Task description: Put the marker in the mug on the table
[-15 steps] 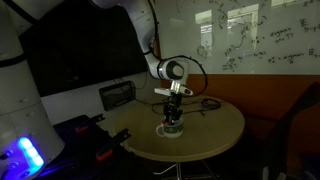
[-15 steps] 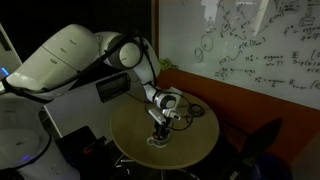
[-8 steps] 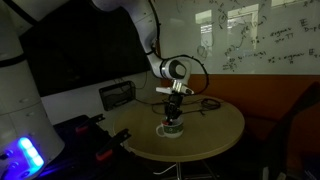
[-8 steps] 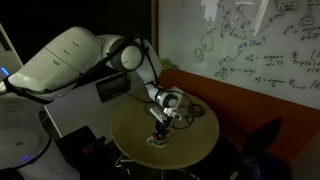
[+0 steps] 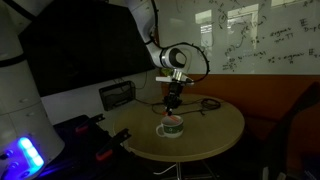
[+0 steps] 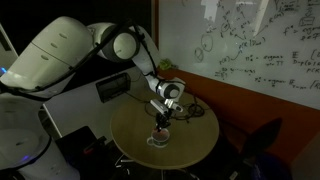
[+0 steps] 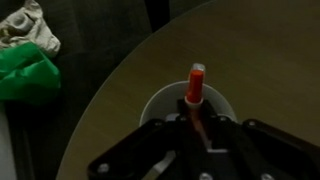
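Observation:
The gripper will release the red marker on the tan table (image 5: 156,127), next to the handle of the white mug.
The white mug (image 5: 170,128) stands on the round tan table (image 5: 215,125); it also shows in the other exterior view (image 6: 159,138) and in the wrist view (image 7: 160,100). My gripper (image 5: 172,104) hangs straight above it, a short way over its rim, as both exterior views (image 6: 163,117) show. In the wrist view the dark fingers (image 7: 190,125) sit close on both sides of a red marker (image 7: 196,85). The marker points down from the jaws over the mug's opening. I cannot tell whether its far end reaches inside the mug.
A black cable (image 5: 208,103) lies on the table behind the mug. A dark box (image 5: 118,95) stands beyond the table edge. Green and white cloth (image 7: 28,55) lies off the table. A whiteboard (image 5: 250,40) covers the back wall.
My gripper was down at the mug's rim before. It has risen straight up and now hangs clear above the mug. The mug has not moved.

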### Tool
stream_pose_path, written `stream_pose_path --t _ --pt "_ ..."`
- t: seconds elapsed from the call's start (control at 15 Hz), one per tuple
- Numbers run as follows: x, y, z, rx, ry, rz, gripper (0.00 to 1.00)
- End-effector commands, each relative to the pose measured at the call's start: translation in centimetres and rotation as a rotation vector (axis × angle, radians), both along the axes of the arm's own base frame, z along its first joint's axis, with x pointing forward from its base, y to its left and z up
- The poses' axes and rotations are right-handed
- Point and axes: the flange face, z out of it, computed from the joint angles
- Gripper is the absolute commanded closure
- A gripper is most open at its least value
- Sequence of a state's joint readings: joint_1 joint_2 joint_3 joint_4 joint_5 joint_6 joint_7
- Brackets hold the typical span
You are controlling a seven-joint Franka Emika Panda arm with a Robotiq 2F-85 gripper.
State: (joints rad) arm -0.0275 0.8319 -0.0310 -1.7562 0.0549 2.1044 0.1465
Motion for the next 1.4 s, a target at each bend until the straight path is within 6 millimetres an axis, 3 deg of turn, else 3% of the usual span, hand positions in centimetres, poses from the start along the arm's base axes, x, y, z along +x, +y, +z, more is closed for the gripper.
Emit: stream_pose_path --t 0.0,0.13,0.27,0.53,0.67,0.87,1.07,1.33 --pt "-2.6 1.6 3.8 0.020 -0.099 0.080 0.95" --pt "-3.8 3.7 4.9 0.028 -0.193 0.152 0.95" --pt "-5.3 6.5 4.5 0.043 -0.246 0.249 0.95" --pt "-8.4 12.9 1.4 0.039 -0.346 0.445 0.95" --pt "-9.4 15.2 -0.3 0.013 -0.415 0.516 0.95" --pt "-10.2 16.9 -2.7 -0.032 -0.471 0.561 0.95" --pt "-10.2 17.3 -4.9 -0.072 -0.477 0.558 0.95" --pt "-9.4 17.6 -6.4 -0.088 -0.481 0.531 0.95"
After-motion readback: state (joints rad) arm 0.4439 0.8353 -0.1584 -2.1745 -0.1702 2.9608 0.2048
